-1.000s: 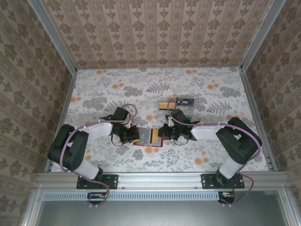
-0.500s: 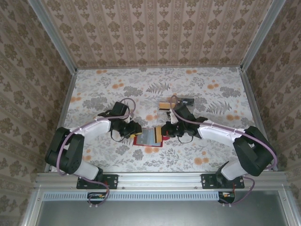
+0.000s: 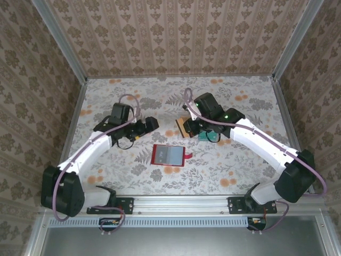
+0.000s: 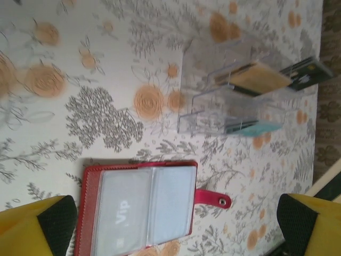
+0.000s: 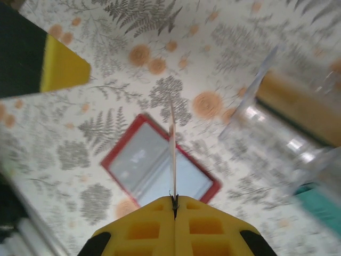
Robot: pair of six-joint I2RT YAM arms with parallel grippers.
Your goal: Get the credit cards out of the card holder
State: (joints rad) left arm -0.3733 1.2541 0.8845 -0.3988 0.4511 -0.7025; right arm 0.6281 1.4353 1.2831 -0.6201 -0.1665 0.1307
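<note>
The robot's right gripper will release the thin credit card in the clear stand [image 3: 189,128] [image 5: 299,113], against the tan-gold card.
The red card holder [image 3: 169,155] lies open and flat on the table, its grey-blue sleeves up and its tab [image 4: 213,199] pointing right. My left gripper [image 3: 149,124] hovers up and to the left of the card holder, open, with nothing between its yellow fingers [image 4: 37,224]. My right gripper [image 5: 174,200] is shut on a thin credit card [image 5: 172,149], seen edge-on. In the top view that gripper [image 3: 191,127] hangs behind the holder, over a clear stand. The stand [image 4: 224,104] carries a tan-gold card [image 4: 261,79], a black card [image 4: 306,72] and a teal card [image 4: 256,128].
The table has a floral cloth [image 3: 245,160] and patterned walls on three sides. The stand sits just behind and right of the card holder. A metal rail [image 3: 181,202] runs along the near edge by the arm bases.
My left gripper has opened, let go of the card holder and drawn back to the upper left. My right gripper has lifted away from the holder toward the stand, still shut.
</note>
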